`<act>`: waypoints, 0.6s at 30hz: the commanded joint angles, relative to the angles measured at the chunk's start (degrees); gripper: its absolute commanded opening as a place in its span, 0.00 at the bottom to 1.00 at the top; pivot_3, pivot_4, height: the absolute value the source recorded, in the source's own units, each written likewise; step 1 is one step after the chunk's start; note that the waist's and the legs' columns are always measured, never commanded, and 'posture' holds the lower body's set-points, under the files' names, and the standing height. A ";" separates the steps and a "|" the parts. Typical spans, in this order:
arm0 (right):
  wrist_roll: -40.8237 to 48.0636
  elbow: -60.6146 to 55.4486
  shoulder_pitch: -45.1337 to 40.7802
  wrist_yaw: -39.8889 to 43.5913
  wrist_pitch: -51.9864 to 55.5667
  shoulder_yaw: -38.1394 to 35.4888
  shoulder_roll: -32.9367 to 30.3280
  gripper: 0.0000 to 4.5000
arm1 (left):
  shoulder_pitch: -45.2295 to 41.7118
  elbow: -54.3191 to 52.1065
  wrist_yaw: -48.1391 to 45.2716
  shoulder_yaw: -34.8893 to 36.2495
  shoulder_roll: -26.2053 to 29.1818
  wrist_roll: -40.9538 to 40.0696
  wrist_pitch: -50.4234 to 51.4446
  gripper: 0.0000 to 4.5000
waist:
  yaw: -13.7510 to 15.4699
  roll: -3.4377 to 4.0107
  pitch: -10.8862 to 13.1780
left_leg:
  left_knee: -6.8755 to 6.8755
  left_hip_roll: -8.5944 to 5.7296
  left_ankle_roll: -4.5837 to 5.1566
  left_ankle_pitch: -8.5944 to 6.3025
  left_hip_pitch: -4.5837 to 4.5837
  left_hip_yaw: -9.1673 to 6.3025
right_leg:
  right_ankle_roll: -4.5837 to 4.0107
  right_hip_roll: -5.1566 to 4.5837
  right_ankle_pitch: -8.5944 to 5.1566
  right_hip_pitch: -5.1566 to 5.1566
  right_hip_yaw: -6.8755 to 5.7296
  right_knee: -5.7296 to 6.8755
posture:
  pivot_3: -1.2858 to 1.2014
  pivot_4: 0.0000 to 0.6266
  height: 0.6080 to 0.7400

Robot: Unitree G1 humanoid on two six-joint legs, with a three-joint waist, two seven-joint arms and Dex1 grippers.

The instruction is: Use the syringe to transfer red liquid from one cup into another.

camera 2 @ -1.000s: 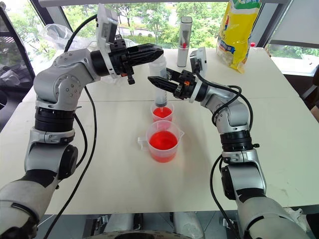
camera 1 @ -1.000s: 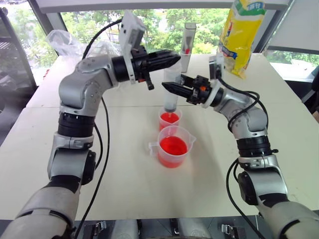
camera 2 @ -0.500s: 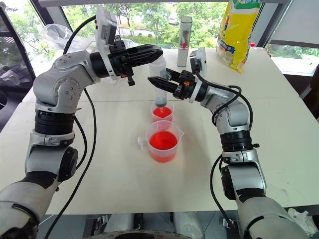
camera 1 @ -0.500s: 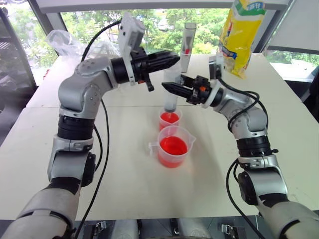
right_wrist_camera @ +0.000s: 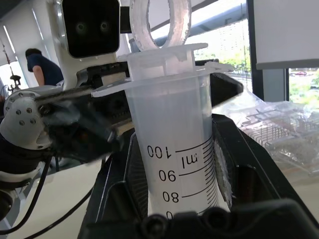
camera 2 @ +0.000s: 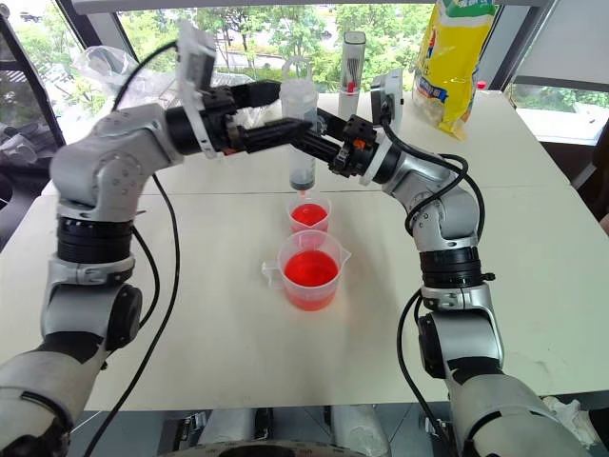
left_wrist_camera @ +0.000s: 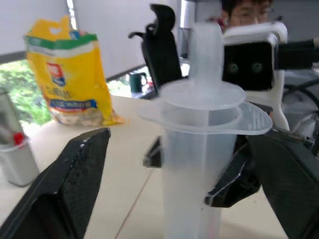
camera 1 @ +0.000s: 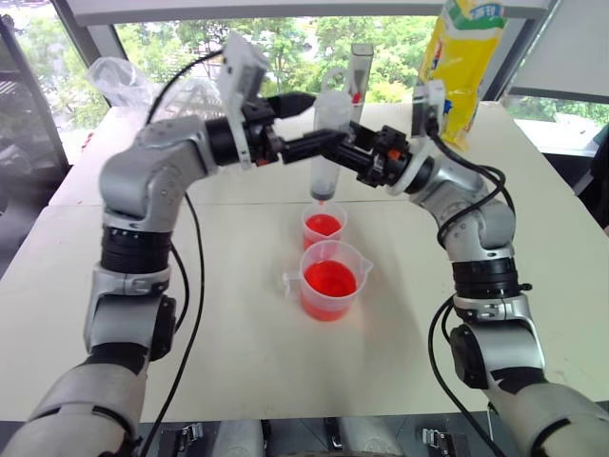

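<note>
Next, my right gripper lets go of the syringe on the bare table [camera 1: 416,260], in the space between the handled beaker and that gripper's own arm.
The syringe [camera 1: 326,143] stands upright, its small tip hanging just above the smaller cup [camera 1: 324,228]. My right gripper [camera 1: 333,150] is shut on its clear barrel [right_wrist_camera: 174,149], below the flange. My left gripper [camera 1: 319,119] is open, one finger [left_wrist_camera: 65,189] on each side of the syringe's top, clear of the pushed-down plunger [left_wrist_camera: 204,55]. Red liquid [camera 1: 329,277] fills the lower part of the handled beaker [camera 1: 329,286], which sits nearer me. There is red liquid in the smaller cup too.
A yellow bag [camera 1: 457,67] and an upright grey-white tube [camera 1: 360,76] stand at the table's far side. A clear plastic bag [camera 1: 124,81] lies at the far left. A person shows behind in the wrist views.
My left gripper has opened and drawn slightly left, off the plunger. My right gripper has lifted the syringe, so its tip has come up out of the smaller cup.
</note>
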 commanded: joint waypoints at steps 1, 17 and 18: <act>1.05 -3.07 -1.10 -0.10 -0.20 -0.44 0.22 0.31 | 1.81 -5.16 1.59 4.54 2.94 -2.67 1.64 0.99 | 0.04 0.00 0.00 | 0.00 0.01 0.00 0.00 0.00 -0.01 | 0.00 0.00 0.00 0.00 -0.01 0.00 | 0.52 0.24 1.00; -2.83 -6.07 -11.46 -14.97 39.29 0.75 -18.95 0.31 | 28.28 -23.51 0.35 5.73 12.33 -7.06 3.66 0.99 | 0.34 -0.04 -0.03 | -0.12 0.02 -0.01 0.00 -0.05 0.00 | -0.05 -0.17 -0.02 -0.01 0.03 -0.16 | 0.52 0.24 1.00; -2.51 -7.11 -11.44 -15.28 42.49 1.10 -20.04 0.31 | 29.04 -23.99 0.65 5.64 12.24 -7.11 3.61 0.99 | 0.31 -0.02 -0.02 | -0.13 0.02 0.00 0.00 -0.05 0.00 | -0.05 -0.16 -0.02 -0.01 0.04 -0.19 | 0.52 0.24 1.00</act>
